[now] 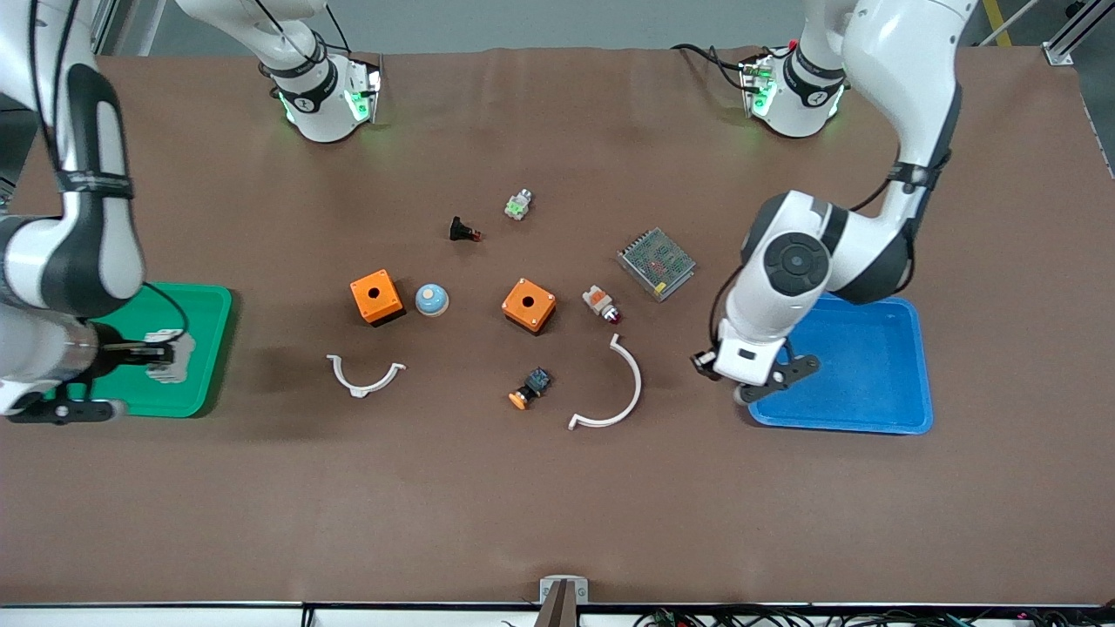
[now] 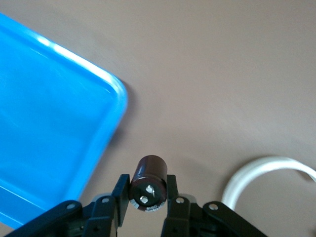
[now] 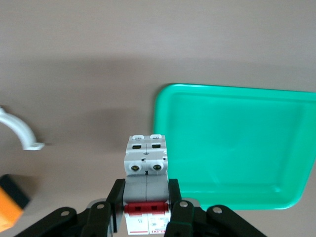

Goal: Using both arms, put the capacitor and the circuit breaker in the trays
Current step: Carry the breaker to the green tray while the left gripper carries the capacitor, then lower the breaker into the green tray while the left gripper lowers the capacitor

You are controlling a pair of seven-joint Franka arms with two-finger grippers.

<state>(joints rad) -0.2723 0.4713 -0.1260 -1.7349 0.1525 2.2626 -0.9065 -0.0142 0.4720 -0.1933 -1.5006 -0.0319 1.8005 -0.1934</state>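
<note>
My left gripper needs to release the capacitor near the middle of the blue tray's bottom (image 1: pixel 821 367) (image 2: pixel 22 116), a little toward the white curved clamps.
My left gripper (image 1: pixel 746 389) is shut on the capacitor (image 2: pixel 149 181), a small dark cylinder with two metal pins on its end. It hangs over the table just beside the corner of the blue tray (image 1: pixel 858 366), which also shows in the left wrist view (image 2: pixel 44 123). My right gripper (image 1: pixel 159 353) is shut on the circuit breaker (image 3: pixel 146 165), a white-and-grey block with a red lever, also seen in the front view (image 1: pixel 174 357). It is held above the green tray (image 1: pixel 187 300), near the rim (image 3: pixel 163 98) toward the table's middle.
On the middle of the table lie two orange boxes (image 1: pixel 376 297) (image 1: pixel 529 305), a blue dome (image 1: pixel 431 300), a white-and-orange button (image 1: pixel 601 303), a black push-button (image 1: pixel 464 231), a mesh-covered unit (image 1: pixel 656 262), an orange-and-blue button (image 1: pixel 530 388) and two white curved clamps (image 1: pixel 364 377) (image 1: pixel 614 396).
</note>
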